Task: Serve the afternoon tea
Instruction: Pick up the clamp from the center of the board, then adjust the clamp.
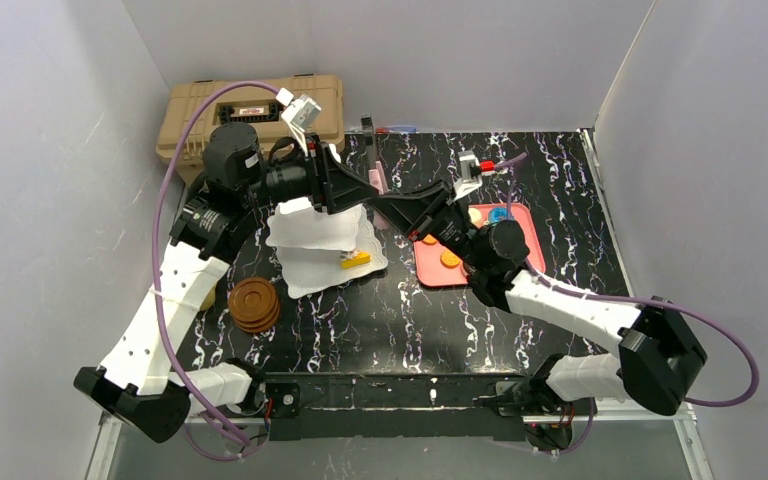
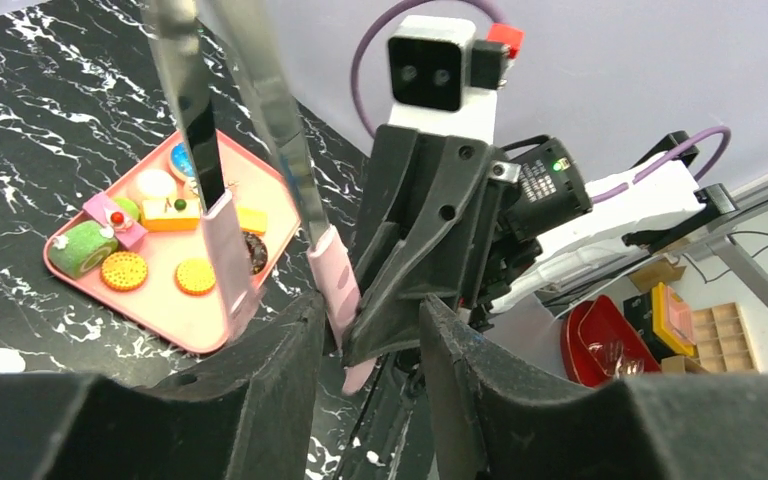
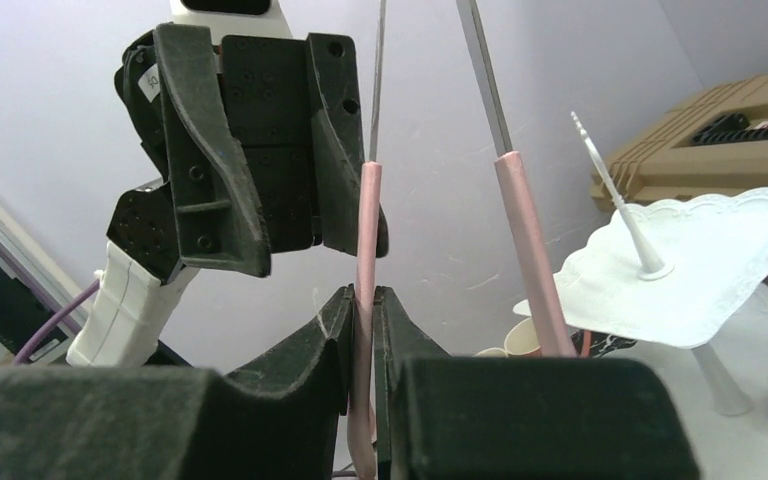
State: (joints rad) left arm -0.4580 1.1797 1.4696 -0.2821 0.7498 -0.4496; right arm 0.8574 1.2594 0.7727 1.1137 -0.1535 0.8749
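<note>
A single pink arm of the tongs is pinched in my right gripper, so my left gripper needs to take that arm's end (image 2: pixel 359 375) before my right gripper opens around both arms.
Metal tongs with pink tips (image 1: pixel 378 180) stand upright between my two grippers, above the table between the white tiered stand (image 1: pixel 315 225) and the pink-red tray (image 1: pixel 438 275). My right gripper (image 3: pixel 363 300) is shut on one pink arm of the tongs (image 3: pixel 368 225); the other arm (image 3: pixel 525 240) hangs free. My left gripper (image 2: pixel 370 310) is half closed, still with a gap. That pink arm (image 2: pixel 335 280) and the right gripper's finger sit in the gap. Toy pastries (image 2: pixel 125 270) lie on the tray. A yellow pastry (image 1: pixel 356 260) rests on the stand.
A stack of brown saucers (image 1: pixel 254 303) sits left of the stand. The tan hard case (image 1: pixel 185 115) fills the back left corner. Pale cups (image 3: pixel 525 338) show behind the stand's plate (image 3: pixel 700 260). Grey walls close in on three sides.
</note>
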